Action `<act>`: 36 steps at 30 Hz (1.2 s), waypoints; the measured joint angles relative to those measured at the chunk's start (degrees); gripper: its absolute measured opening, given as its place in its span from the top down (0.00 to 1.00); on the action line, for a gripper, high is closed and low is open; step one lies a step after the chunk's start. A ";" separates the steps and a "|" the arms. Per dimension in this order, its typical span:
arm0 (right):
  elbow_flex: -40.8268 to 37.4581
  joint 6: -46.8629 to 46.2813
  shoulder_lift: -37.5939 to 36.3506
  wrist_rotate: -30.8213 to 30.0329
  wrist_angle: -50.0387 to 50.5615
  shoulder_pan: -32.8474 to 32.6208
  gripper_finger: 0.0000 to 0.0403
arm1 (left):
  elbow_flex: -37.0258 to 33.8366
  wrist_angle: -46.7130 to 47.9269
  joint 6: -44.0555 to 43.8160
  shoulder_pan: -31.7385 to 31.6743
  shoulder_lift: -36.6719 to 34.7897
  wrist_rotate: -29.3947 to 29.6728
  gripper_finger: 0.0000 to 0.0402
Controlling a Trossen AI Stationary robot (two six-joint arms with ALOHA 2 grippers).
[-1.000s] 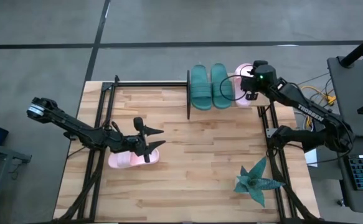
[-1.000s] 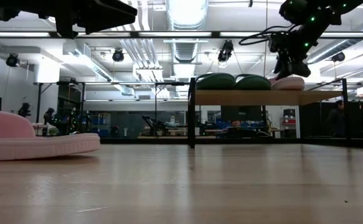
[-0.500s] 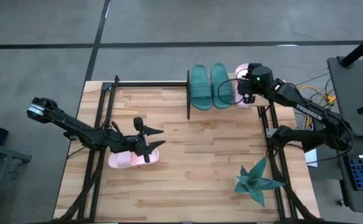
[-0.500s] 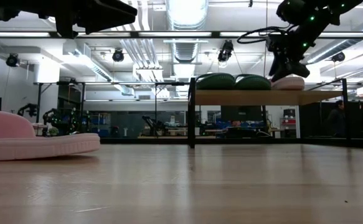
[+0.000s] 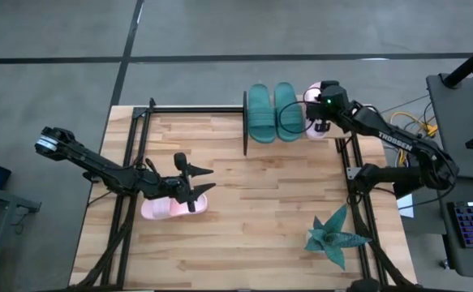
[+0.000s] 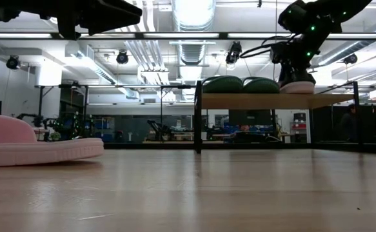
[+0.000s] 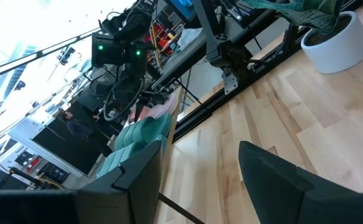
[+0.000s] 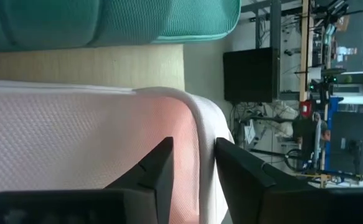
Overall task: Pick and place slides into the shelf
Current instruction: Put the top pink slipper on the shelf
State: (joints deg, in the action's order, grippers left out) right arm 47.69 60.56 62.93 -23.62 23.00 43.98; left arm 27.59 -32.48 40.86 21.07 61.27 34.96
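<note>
I can see a part of the shelf between the pink slide and the teal slide, so next I pinch the pink slide's end rim point(image 8: 197, 121) with my right gripper and nudge it closer.
Two dark teal slides point(image 5: 273, 113) lie side by side on the shelf point(image 6: 271, 101) at the table's far right, with a pale pink slide point(image 5: 311, 128) beside them at the shelf's right end. My right gripper point(image 5: 320, 122) slants down over that pink slide point(image 8: 75, 143). Its fingers stand a narrow gap apart above the slide's outer rim. A second pink slide point(image 5: 165, 208) rests sole down on the table at the near left. My left gripper point(image 5: 197, 182) hovers level above it, open, with nothing between its fingers. My right gripper's fingertips point(image 8: 162, 168) stand just over the outer rim point(image 8: 203, 143) of the pink slide on the shelf, coming from above at a slant. Whether they touch the slide I cannot tell. The slide lies flat on the shelf board.
A teal spiky plant point(image 5: 333, 235) in a white pot stands at the table's near right. Black metal frames run along the table's left point(image 5: 131, 195) and right point(image 5: 354, 162) sides. Bare wood lies between the two arms.
My right gripper has moved a little toward the table's left edge and down, closer onto the pink slide on the shelf. The pink slide on the shelf has shifted a little to the left; the one on the table has stayed where it was.
</note>
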 joint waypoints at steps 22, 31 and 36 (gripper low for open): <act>-0.25 2.47 -2.82 4.55 -0.59 -0.23 0.90 | 0.00 -0.01 0.01 0.01 0.01 -0.01 0.51; -0.25 3.80 -2.82 4.55 -0.96 -0.23 0.74 | 0.00 -0.01 0.00 0.01 0.01 -0.02 0.51; -0.25 5.06 -2.07 3.70 -0.96 -0.23 0.73 | 0.00 -0.01 0.00 0.01 0.01 -0.04 0.51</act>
State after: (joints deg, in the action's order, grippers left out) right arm 47.44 65.63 60.87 -19.91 22.04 43.75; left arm 27.59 -32.49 40.86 21.08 61.28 34.92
